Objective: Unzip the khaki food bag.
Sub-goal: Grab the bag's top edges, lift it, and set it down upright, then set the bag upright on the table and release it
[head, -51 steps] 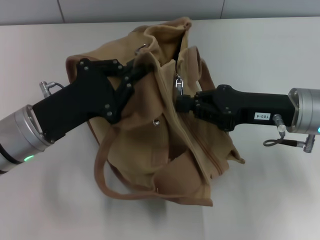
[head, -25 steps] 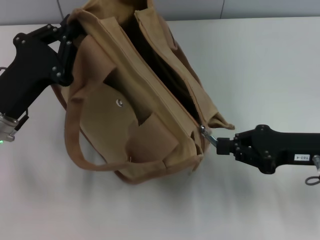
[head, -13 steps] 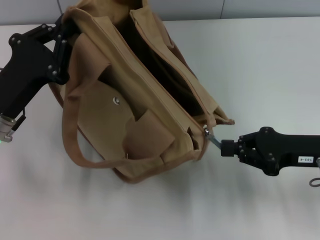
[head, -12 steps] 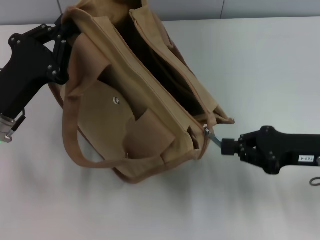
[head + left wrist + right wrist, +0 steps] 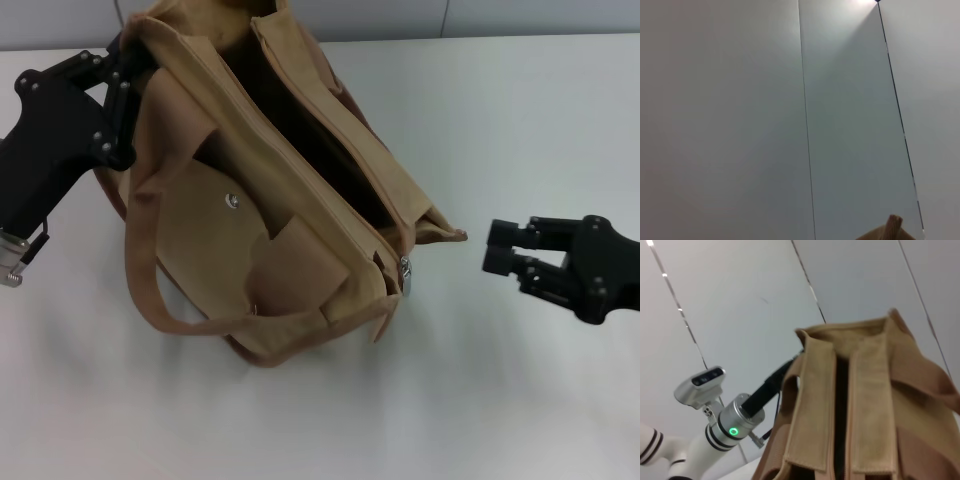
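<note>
Next, my right gripper takes the bag's near end (image 5: 428, 226) and straightens the bag, as the unzipped khaki food bag slants from its far end in my left gripper.
The khaki bag (image 5: 250, 230) lies on the white table, its top zipper open along its length with the dark inside showing. The silver zipper pull (image 5: 405, 270) hangs at the bag's near right end. My left gripper (image 5: 125, 60) is shut on the bag's far left end and holds it up. My right gripper (image 5: 497, 248) is open and empty, to the right of the zipper pull and apart from it. The right wrist view shows the bag's open top (image 5: 865, 405) and my left arm (image 5: 735, 420) behind it. A corner of the bag (image 5: 890, 227) shows in the left wrist view.
One webbing handle (image 5: 150, 290) loops out over the table at the bag's front left. The front pocket's metal snap (image 5: 231, 201) faces up. The white table (image 5: 520, 130) extends to the right, with a grey wall behind it.
My right gripper has let go of the zipper pull, opened and drawn back to the right. The pull has dropped against the bag's end. The left gripper has kept its hold.
</note>
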